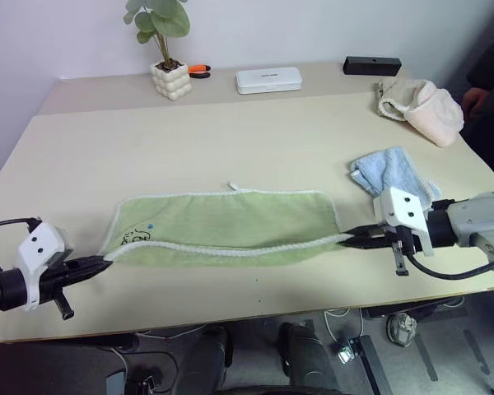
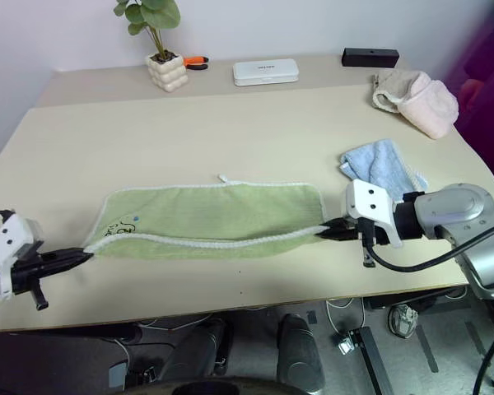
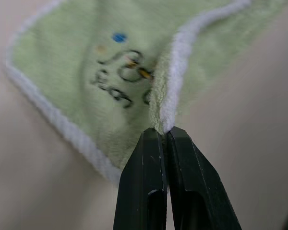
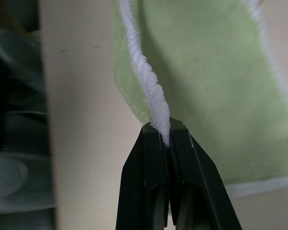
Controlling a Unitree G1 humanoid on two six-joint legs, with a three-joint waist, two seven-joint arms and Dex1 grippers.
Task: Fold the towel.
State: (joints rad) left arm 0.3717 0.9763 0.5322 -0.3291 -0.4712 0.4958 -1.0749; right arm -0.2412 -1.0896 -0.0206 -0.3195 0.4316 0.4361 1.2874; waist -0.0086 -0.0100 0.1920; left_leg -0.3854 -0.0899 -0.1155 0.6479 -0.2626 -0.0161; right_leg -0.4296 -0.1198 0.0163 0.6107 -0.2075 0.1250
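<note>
I will use my left gripper to let go of the towel's near corner, now just above the cloth beneath, on the towel's far corner [image 1: 124,201] [image 3: 15,53] behind the dark printed mark.
The light green towel [image 1: 222,224] lies only partly folded on the table, its white near edge held up off the table and a dark printed mark near its left end. My left gripper [image 1: 104,263] is shut on the towel's near left corner [image 3: 164,120]. My right gripper [image 1: 351,239] is shut on the near right corner [image 4: 159,115]. The white edge sags slightly between the two grippers, just above the cloth beneath it.
A small light blue cloth [image 1: 391,173] lies right behind my right gripper. A cream-pink bundled towel [image 1: 420,107] sits at the far right. A potted plant [image 1: 169,49], a white box [image 1: 268,79] and a black bar [image 1: 371,64] line the back. The table's front edge [image 1: 255,317] is close.
</note>
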